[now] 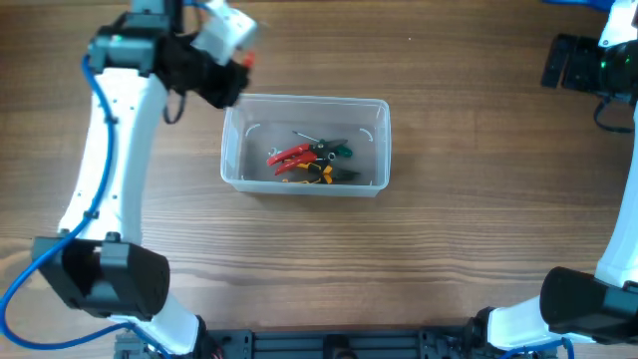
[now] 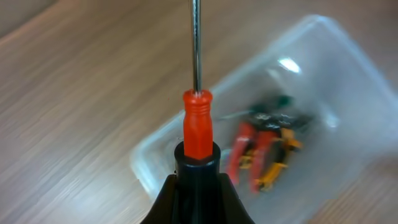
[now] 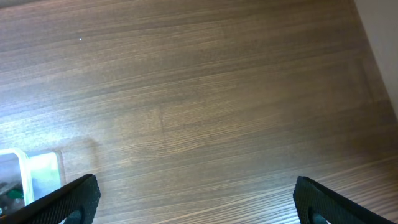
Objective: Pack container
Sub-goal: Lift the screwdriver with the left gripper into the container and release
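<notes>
The robot's left gripper should release the red-handled screwdriver, now just off the container's far corner, on top of the yellow-handled tool [image 1: 310, 176] [image 2: 275, 160] in the clear plastic container.
The clear plastic container [image 1: 305, 145] stands mid-table and holds red-handled pliers [image 1: 291, 155], a green-handled tool [image 1: 337, 151] and a yellow-handled tool [image 1: 319, 174]. It also shows blurred in the left wrist view [image 2: 323, 74]. My left gripper [image 2: 198, 180] is shut on a red-handled screwdriver [image 2: 197, 127], whose steel shaft points away from the camera. In the overhead view that gripper [image 1: 224, 78] hovers just off the container's far left corner. My right gripper [image 3: 196, 199] is open and empty over bare wood; in the overhead view it [image 1: 573, 62] is at the far right.
The container's corner [image 3: 31, 174] shows at the left edge of the right wrist view. The wooden table [image 1: 449, 249] surrounds the bin. Arm bases stand at the near edge.
</notes>
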Robot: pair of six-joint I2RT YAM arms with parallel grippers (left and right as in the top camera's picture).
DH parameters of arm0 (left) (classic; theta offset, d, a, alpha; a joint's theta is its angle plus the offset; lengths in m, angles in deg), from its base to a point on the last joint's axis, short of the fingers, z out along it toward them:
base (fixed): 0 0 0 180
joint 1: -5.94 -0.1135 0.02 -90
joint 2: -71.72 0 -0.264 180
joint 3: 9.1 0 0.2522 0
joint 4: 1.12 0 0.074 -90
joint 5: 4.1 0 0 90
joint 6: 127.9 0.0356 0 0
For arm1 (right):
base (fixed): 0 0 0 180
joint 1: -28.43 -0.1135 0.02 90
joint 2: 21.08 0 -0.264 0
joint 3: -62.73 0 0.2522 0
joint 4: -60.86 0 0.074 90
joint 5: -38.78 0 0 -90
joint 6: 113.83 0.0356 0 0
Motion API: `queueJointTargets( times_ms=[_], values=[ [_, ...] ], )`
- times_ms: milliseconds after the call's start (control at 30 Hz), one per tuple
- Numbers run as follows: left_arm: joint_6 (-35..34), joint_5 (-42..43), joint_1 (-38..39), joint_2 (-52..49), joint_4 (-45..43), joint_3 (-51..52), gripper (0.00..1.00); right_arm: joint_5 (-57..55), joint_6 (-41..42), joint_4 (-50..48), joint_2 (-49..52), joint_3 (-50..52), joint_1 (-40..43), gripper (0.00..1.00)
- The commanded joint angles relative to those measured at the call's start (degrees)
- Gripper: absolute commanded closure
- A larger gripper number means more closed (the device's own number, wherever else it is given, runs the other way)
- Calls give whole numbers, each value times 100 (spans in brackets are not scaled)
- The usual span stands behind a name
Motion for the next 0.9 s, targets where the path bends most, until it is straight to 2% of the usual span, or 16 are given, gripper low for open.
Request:
queueJointTargets(
  times_ms=[0, 67, 167, 400, 867],
  values=[
    [1545, 610, 625, 120, 345, -105, 96, 26, 39, -13, 15, 7, -13, 0],
    [2192, 605, 973, 120, 531, -94, 96, 26, 39, -13, 15, 7, -13, 0],
    [2524, 553, 1305, 107, 551, -94, 96, 26, 39, -15, 15, 7, -13, 0],
    [2524, 87, 1604, -551, 1001, -90, 96, 26, 39, -13, 15, 7, -13, 0],
    [2649, -275, 1615, -2288, 1080, -90, 96, 26, 37, -13, 15, 7, -13, 0]
  ],
)
